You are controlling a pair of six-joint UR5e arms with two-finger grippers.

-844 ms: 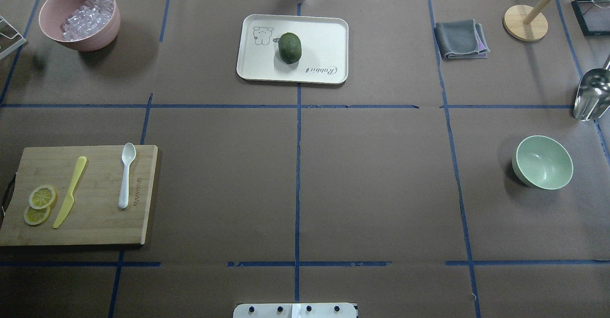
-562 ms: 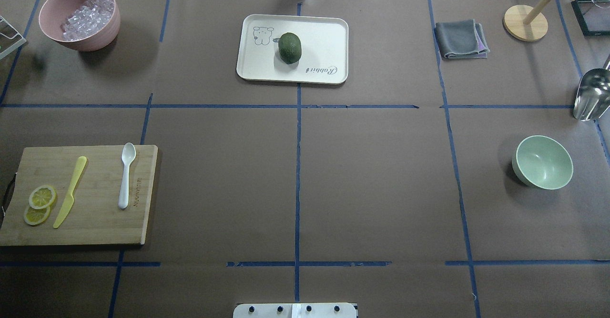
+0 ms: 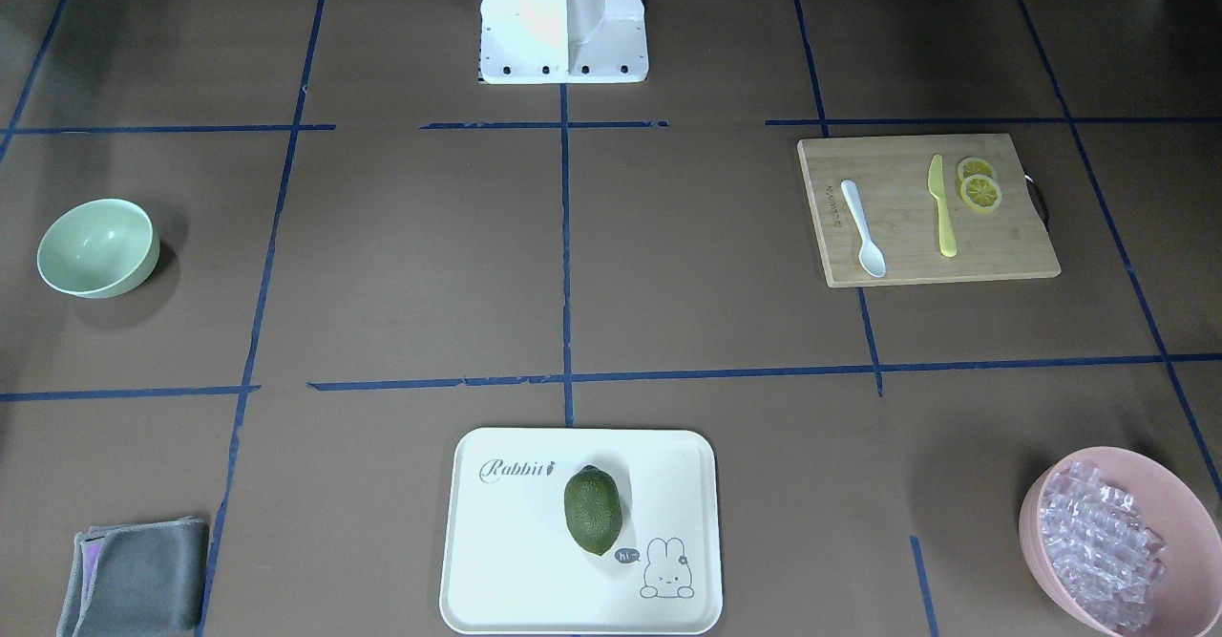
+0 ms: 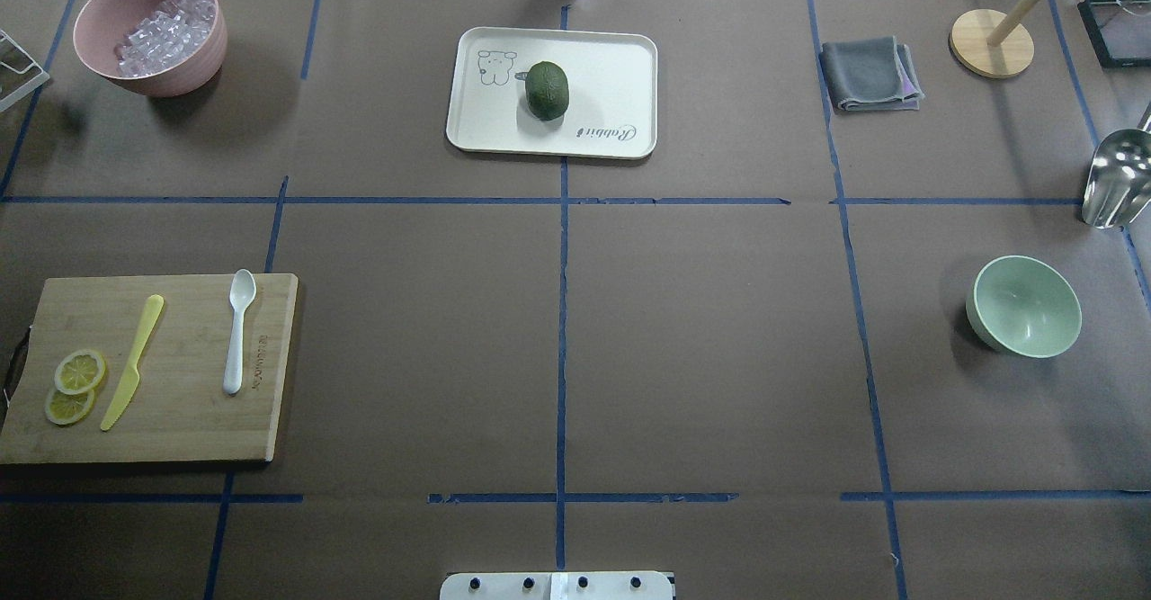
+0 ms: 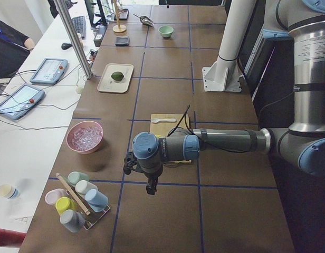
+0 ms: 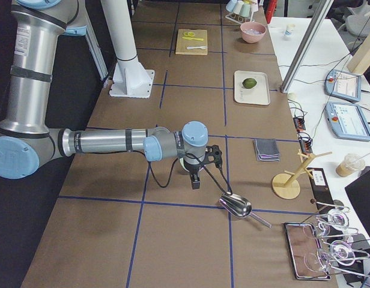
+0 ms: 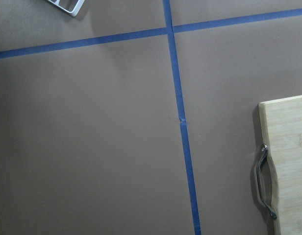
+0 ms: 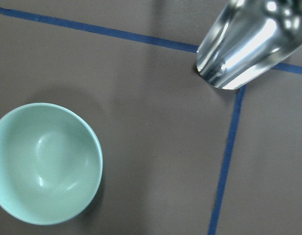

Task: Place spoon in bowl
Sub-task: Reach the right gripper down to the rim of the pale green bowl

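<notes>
The robot's right gripper should close on the mint-green bowl's rim (image 3: 41,245) (image 8: 101,152), on the side farthest from the wooden cutting board.
The white spoon (image 4: 238,330) lies on the wooden cutting board (image 4: 180,425) at the table's left, scoop pointing away from me. It also shows in the front view (image 3: 862,228). The mint-green bowl (image 4: 1025,306) stands empty at the far right, and fills the lower left of the right wrist view (image 8: 45,164). My left gripper (image 5: 150,190) hangs over bare table left of the board. My right gripper (image 6: 196,182) hangs near the bowl. Both show only in the side views, so I cannot tell whether they are open or shut.
A yellow knife (image 4: 133,362) and lemon slices (image 4: 79,371) share the board. A pink bowl of clear cubes (image 4: 148,29) is back left. A white tray (image 4: 611,60) holds a green fruit (image 4: 547,90). A grey cloth (image 4: 868,74), a wooden stand (image 4: 991,42) and a metal scoop (image 4: 1118,177) are at right.
</notes>
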